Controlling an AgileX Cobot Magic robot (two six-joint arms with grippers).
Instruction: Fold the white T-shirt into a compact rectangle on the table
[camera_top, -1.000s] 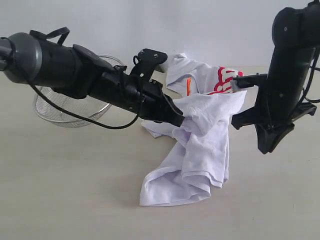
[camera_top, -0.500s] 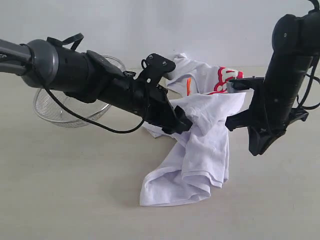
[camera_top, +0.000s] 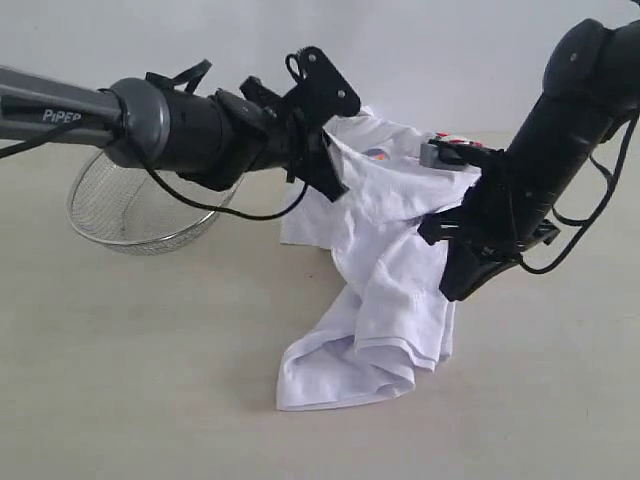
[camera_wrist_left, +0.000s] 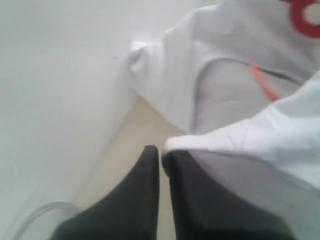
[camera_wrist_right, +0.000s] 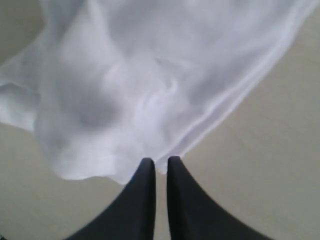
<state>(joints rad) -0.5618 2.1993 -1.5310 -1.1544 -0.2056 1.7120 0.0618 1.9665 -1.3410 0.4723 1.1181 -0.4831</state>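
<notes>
The white T-shirt's lower end is bunched below the edge my left gripper lifts; next I lower that edge and grab the cloth (camera_top: 346, 303) beside the heap.
The white T-shirt (camera_top: 390, 290) hangs crumpled from my left gripper only, the rest bunched on the table (camera_top: 150, 380). My left gripper (camera_top: 335, 180) is raised at the shirt's upper left, shut on a cloth edge (camera_wrist_left: 210, 142). In the left wrist view (camera_wrist_left: 161, 152) the orange neck tag (camera_wrist_left: 262, 85) and red lettering (camera_wrist_left: 300, 17) show beyond the fingertips. My right gripper (camera_top: 452, 288) points down at the shirt's right side, shut on nothing, above the shirt; a hem shows just past the tips in the right wrist view (camera_wrist_right: 161, 165), the shirt (camera_wrist_right: 150, 80) spreading beyond.
A round wire-mesh basket (camera_top: 120, 215) stands at the back left, under the left arm. A white wall rises behind the table. Bare tabletop (camera_top: 560, 400) lies in front and to both sides of the shirt.
My left gripper has risen and drawn back, lifting the shirt's edge higher. The right gripper has swung leftward, empty, at about the same height. A fold now covers most of the lettering.
</notes>
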